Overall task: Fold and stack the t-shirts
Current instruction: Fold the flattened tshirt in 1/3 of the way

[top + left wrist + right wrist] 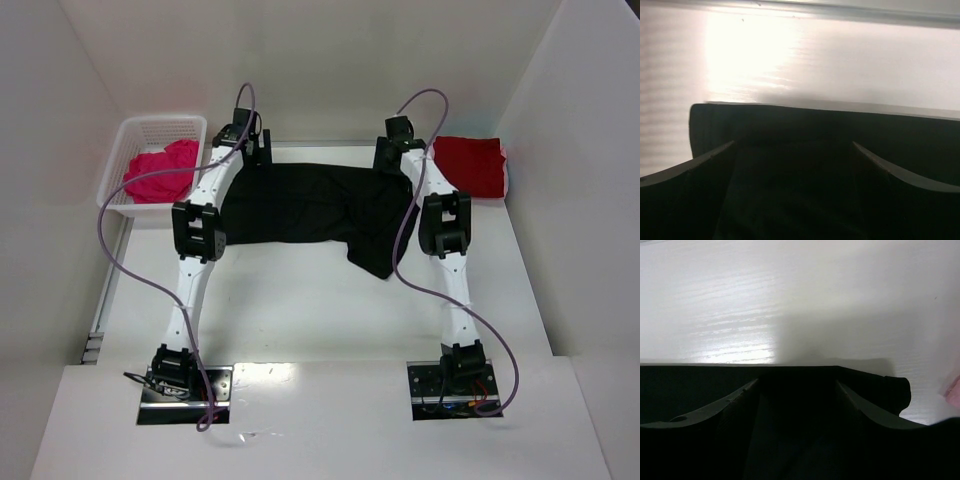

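Observation:
I need to close my left gripper on the black t-shirt's near corner [228, 241], at the end that is toward the white mesh basket.
The black t-shirt [310, 205] lies spread across the middle of the table, with one part hanging toward the near right. My left gripper [254, 150] is at its far left corner and my right gripper [391, 155] at its far right corner. In the left wrist view the jaws [792, 145] stand apart over the black cloth [790, 125] at its far edge. In the right wrist view the gripper [797, 381] is also open over the cloth [870, 382]. The magenta-pink t-shirt [160, 172] lies bunched in the basket. The dark red t-shirt [472, 165] lies folded at the far right.
A white mesh basket [130, 135] stands at the far left of the table. White walls close in the table at the back and on both sides. Purple cables loop from both arms. A pink edge [954, 390] shows at the right of the right wrist view.

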Robot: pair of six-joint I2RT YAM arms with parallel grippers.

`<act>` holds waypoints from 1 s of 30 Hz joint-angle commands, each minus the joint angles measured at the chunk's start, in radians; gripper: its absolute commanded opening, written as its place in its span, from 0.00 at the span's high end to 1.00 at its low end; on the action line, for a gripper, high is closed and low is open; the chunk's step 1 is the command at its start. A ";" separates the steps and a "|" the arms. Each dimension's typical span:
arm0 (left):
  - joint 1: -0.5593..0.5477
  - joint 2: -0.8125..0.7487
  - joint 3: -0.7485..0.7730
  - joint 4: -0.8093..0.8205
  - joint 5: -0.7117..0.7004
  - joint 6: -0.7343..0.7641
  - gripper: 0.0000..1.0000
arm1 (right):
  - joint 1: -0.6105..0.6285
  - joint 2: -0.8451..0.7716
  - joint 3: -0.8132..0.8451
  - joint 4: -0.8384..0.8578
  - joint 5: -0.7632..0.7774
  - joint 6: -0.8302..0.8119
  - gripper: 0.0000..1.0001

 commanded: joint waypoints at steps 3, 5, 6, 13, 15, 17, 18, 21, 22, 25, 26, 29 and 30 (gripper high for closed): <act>-0.012 -0.101 -0.019 -0.073 -0.035 0.035 0.00 | -0.009 -0.205 -0.086 -0.006 -0.019 -0.026 0.29; -0.021 -0.190 -0.087 -0.041 -0.045 0.060 0.00 | -0.009 -0.302 -0.138 0.006 -0.019 -0.026 0.23; -0.021 -0.224 -0.130 -0.027 -0.045 0.060 0.00 | -0.009 -0.337 -0.193 0.020 -0.019 -0.038 0.21; -0.044 -0.601 -0.581 0.105 -0.003 0.081 0.00 | -0.009 -0.662 -0.450 0.092 -0.022 -0.029 0.00; -0.053 -0.718 -0.712 0.105 0.011 0.072 0.00 | -0.009 -0.755 -0.542 0.106 -0.022 -0.013 0.00; -0.053 -0.819 -0.805 0.105 0.011 0.072 0.00 | -0.009 -0.808 -0.606 0.106 -0.022 0.024 0.00; -0.053 -0.851 -0.852 0.105 0.011 0.051 0.00 | -0.009 -0.837 -0.693 0.106 -0.022 0.041 0.00; -0.053 -0.972 -1.038 0.105 0.011 0.023 0.00 | -0.018 -0.958 -0.889 0.106 -0.071 0.109 0.00; -0.053 -1.001 -1.081 0.105 0.011 -0.001 0.00 | -0.018 -1.022 -0.936 0.106 -0.091 0.132 0.00; -0.053 -1.123 -1.237 0.125 0.049 -0.049 0.00 | -0.018 -1.130 -1.128 0.118 -0.137 0.202 0.00; -0.053 -1.179 -1.274 0.134 0.049 -0.061 0.00 | -0.018 -1.206 -1.168 0.118 -0.160 0.215 0.00; -0.053 -1.265 -1.395 0.143 0.073 -0.109 0.00 | -0.018 -1.342 -1.300 0.118 -0.191 0.262 0.00; -0.053 -1.282 -1.423 0.158 0.073 -0.120 0.00 | -0.018 -1.372 -1.352 0.118 -0.191 0.283 0.00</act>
